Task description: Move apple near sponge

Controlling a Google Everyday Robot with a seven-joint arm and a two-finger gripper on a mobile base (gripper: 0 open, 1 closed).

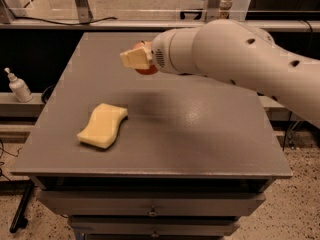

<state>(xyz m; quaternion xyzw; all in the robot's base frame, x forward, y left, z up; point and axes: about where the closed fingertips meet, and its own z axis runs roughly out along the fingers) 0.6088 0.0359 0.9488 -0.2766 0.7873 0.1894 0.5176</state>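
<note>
Next, I let go of the apple, now held off the tabletop, with my gripper on the grey table just off the sponge's far corner [149, 99], toward the middle of the table.
The pale yellow sponge [102, 125] with wavy sides lies on the left half of the grey table [200, 134]. My gripper [137, 58] hangs above the table's middle back, up and to the right of the sponge. Its cream-coloured fingers [134, 59] are shut on the red-orange apple [145, 69], of which only a sliver shows below and behind them. The apple is held off the tabletop. My thick white arm [240, 59] reaches in from the right and hides the table's back right part.
A white pump bottle [19, 86] stands on a lower shelf left of the table. A rail and frame legs run along the back. Drawers sit under the table's front edge.
</note>
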